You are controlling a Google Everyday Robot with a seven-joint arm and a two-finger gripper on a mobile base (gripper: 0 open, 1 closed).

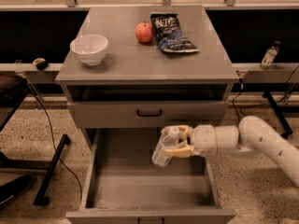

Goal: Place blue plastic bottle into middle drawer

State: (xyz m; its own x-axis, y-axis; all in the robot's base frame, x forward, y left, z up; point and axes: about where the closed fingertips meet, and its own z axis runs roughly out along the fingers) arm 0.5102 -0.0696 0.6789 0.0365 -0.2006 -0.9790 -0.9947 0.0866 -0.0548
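Observation:
Next, I let go of the plastic bottle with my gripper on the bottom of the open drawer, toward the side (177, 181) that is nearest my arm.
The plastic bottle (164, 147) is clear with a white cap and a pale label. It hangs tilted, cap up and to the right, over the right half of the open middle drawer (140, 186). My gripper (179, 142) comes in from the right and is shut on the bottle's upper part, its yellowish fingers (180, 150) around it. The bottle's base is low, near the drawer's inner space, and I cannot tell if it touches the floor of the grey tray.
A shallower drawer front with a black handle (149, 112) is shut above. On the cabinet top stand a white bowl (89, 48), a red apple (144, 32) and a chip bag (170, 33). A small pale-labelled bottle (269, 55) stands on a ledge at right.

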